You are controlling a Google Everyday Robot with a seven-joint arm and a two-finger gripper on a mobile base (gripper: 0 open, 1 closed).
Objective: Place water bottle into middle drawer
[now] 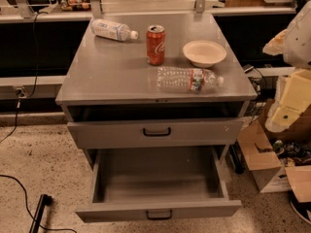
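I should next move my gripper to the water bottle near the cream bowl and close it on its body point(183, 78), closer to its bottom end than to its white cap.
The water bottle point(187, 79), clear and crinkled with a white cap and a green-and-red label band, lies on its side near the front right of the grey cabinet top point(112, 76), cap pointing right. The middle drawer point(112, 211) is pulled far out below, and its inside shows nothing in it. The drawer above it point(107, 134) stands slightly open. My gripper point(286, 108) hangs at the right edge of the view, off the cabinet's right side and well above the height of the top, apart from the bottle.
On the cabinet top stand a red soda can point(156, 44) and a cream bowl point(204, 53). A bottle with a white wrap label point(112, 30) lies at the back left. A cardboard box point(265, 161) sits on the floor to the right. A black cable point(19, 186) runs across the floor at left.
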